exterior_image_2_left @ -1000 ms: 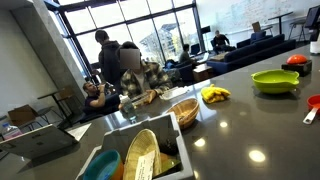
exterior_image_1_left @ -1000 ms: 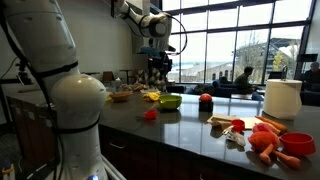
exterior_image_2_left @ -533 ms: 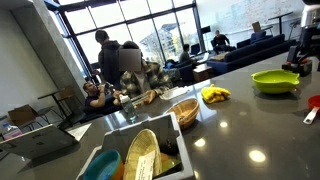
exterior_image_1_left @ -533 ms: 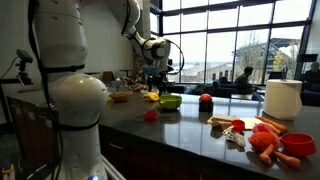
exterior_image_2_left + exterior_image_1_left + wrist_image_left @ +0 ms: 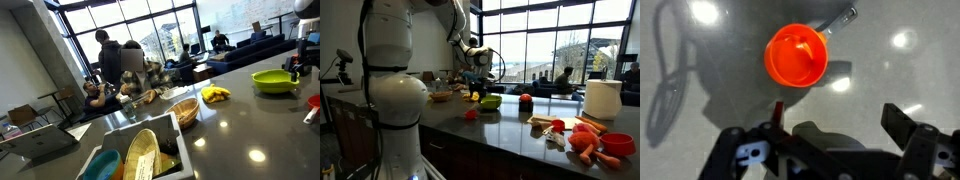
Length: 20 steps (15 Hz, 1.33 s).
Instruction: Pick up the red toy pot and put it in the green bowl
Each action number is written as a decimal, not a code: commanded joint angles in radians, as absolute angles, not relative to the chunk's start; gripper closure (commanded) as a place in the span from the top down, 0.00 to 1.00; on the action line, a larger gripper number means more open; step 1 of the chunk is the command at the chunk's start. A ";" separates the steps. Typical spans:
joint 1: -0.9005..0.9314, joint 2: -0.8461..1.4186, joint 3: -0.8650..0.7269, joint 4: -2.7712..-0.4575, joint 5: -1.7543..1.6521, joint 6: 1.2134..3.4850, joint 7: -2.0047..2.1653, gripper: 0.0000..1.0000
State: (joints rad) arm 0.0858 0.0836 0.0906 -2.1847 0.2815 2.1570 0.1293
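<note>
My gripper needs to grip the red toy pot's rim (image 5: 470, 111) (image 5: 771, 70) on the side opposite the pot's clear handle.
The red toy pot (image 5: 796, 54) is a small round bright-red cup with a light grey handle, standing on the dark glossy counter. The wrist view shows it from above, just beyond my fingertips and nearer the left finger. In an exterior view the red toy pot (image 5: 470, 114) sits near the counter's front edge, with the lime-green bowl (image 5: 490, 101) just behind it. The green bowl (image 5: 275, 81) is empty. My gripper (image 5: 840, 120) is open with nothing between its fingers. In an exterior view the gripper (image 5: 474, 88) hangs above the pot, clear of it.
A larger red ball-like object with a dark base (image 5: 525, 100) stands right of the bowl. Further right are a white paper-towel roll (image 5: 603, 98) and a red dish beside an orange carrot (image 5: 605, 143). A crumpled yellow cloth (image 5: 214, 95), a wicker basket (image 5: 183, 112) and a grey bin (image 5: 130, 150) stand elsewhere on the counter.
The arm has come down from high above the counter to just over the pot and bowl. The jaws have stayed open. No object has moved.
</note>
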 commanded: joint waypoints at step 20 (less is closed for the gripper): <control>0.084 0.057 0.073 -2.248 0.240 2.063 0.336 1.00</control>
